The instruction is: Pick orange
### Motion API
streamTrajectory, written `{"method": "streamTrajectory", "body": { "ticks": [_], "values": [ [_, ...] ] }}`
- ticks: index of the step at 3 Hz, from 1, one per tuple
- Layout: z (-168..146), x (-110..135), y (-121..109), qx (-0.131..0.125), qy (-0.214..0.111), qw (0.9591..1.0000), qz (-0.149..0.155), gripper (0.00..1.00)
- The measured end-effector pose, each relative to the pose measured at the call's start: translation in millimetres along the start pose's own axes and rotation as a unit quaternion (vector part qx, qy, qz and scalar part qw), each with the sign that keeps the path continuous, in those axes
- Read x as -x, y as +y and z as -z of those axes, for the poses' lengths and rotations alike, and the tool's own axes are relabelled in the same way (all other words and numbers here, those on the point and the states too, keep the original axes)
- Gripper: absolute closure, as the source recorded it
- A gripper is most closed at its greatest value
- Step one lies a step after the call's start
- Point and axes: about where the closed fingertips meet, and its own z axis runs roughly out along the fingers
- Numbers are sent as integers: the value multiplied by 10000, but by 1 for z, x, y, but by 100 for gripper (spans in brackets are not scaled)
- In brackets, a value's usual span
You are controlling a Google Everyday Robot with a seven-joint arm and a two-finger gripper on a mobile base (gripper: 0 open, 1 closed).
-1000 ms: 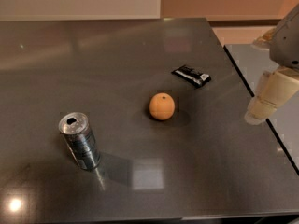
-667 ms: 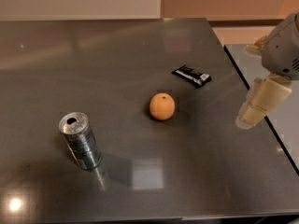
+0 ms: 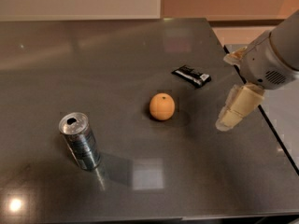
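Observation:
Next, I move my gripper to the orange that is near the black wrapper, and then close it around the orange's middle (image 3: 163,107).
The orange (image 3: 162,107) is a small round orange fruit lying near the middle of the dark grey table (image 3: 117,55). My gripper (image 3: 230,119) hangs from the white arm at the right, above the table's right side. It is to the right of the orange and apart from it, with a clear gap between them. It holds nothing that I can see.
A silver drink can (image 3: 80,141) stands upright at the front left. A flat black wrapper (image 3: 191,75) lies behind and to the right of the orange. The table's right edge (image 3: 254,101) runs just beside the gripper.
The arm and gripper have moved left and down, over the table's right side and closer to the orange. The orange, can and wrapper have not moved.

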Motion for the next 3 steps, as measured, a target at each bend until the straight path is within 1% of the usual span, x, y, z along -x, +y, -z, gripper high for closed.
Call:
{"method": "streamTrajectory", "body": {
  "ticks": [1,2,3],
  "values": [
    [-26,8,-6,15,-154,9998,110,0],
    [-52,17,-13,80,-203,9997,112,0],
    [-71,32,-15,221,-260,9994,80,0]
  ]
}}
